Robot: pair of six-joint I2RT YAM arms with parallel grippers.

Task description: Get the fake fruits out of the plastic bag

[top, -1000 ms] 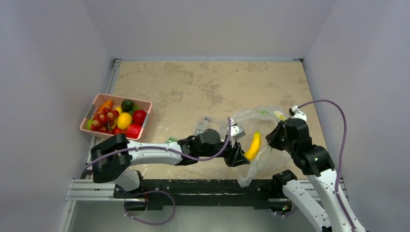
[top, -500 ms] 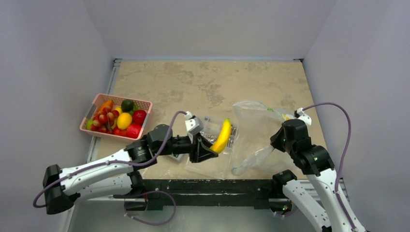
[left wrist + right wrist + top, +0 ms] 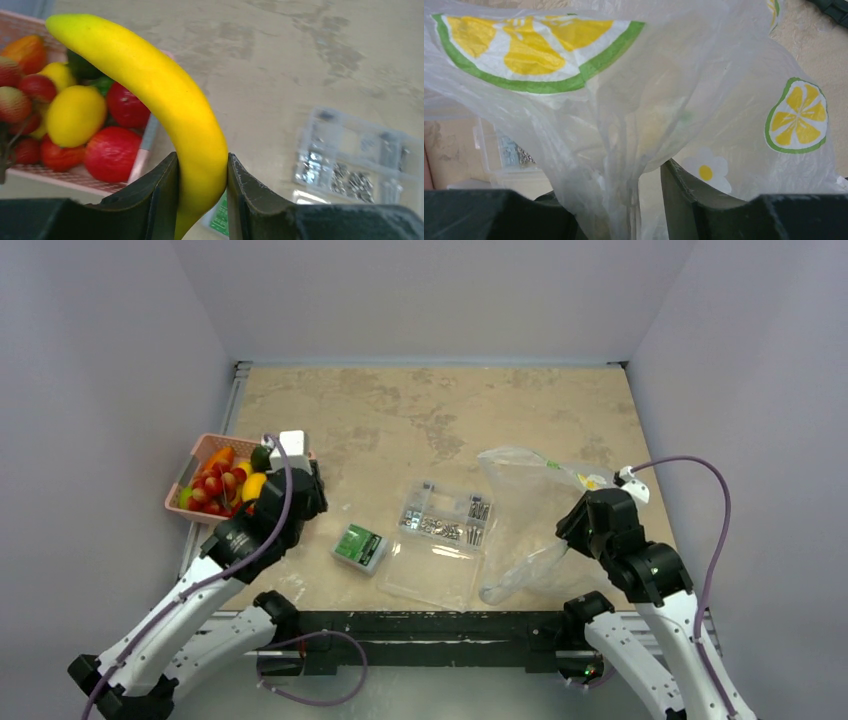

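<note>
Next, I let go of the yellow banana with my left gripper in the pink basket (image 3: 260,482) (image 3: 95,91), between the yellow lemon and the green avocado.
My left gripper (image 3: 202,156) is shut on the yellow banana (image 3: 165,95) and holds it at the right edge of the pink basket (image 3: 145,150). In the top view this gripper (image 3: 262,483) hangs over the basket's right side. A bunch of red lychees (image 3: 212,485) lies in the basket among other fruits. The see-through plastic bag (image 3: 530,510) with lemon-slice prints stands at the right. My right gripper (image 3: 578,518) is opening to let go of it. In the right wrist view the bag (image 3: 624,100) is bunched between the jaws of this gripper (image 3: 616,185) and hides part of the left finger.
The basket (image 3: 190,472) sits at the table's left edge. A clear hard box of small metal parts (image 3: 445,520) lies mid-table, with its open lid (image 3: 430,575) toward the front. A small green box (image 3: 359,546) lies left of it. Walls close in on the left, back and right.
My left arm has carried the banana from the bag's mouth leftward across the table to the basket. The right gripper has stayed on the bag.
</note>
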